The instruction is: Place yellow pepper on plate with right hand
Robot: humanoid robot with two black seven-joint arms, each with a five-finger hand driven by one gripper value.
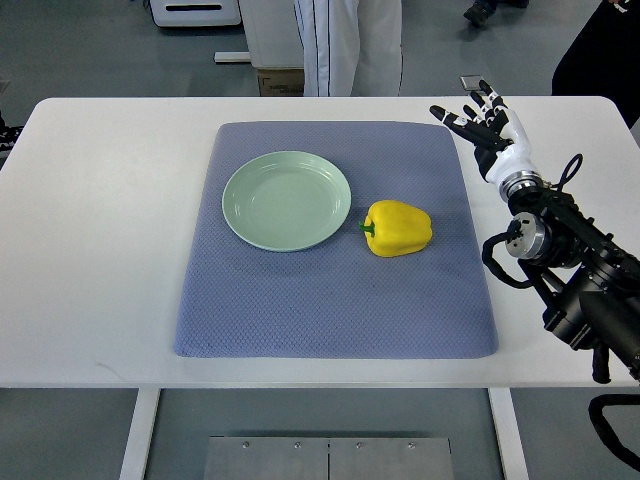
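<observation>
The robot's right gripper should come in from the end opposite the green stem and close around the body of the yellow pepper (407,229).
A yellow pepper (398,229) with a green stem lies on its side on the blue-grey mat (336,310), just right of the pale green plate (287,200). The plate holds nothing. My right hand (480,118) hovers over the mat's far right corner, fingers spread and holding nothing, well beyond and to the right of the pepper. Its black forearm (570,270) comes in from the right edge. My left arm does not show.
The mat lies on a white table (100,250). A person's legs in white trousers (348,45) stand behind the table's far edge, beside a cardboard box (280,80). Another person's dark trousers (600,50) show at the top right.
</observation>
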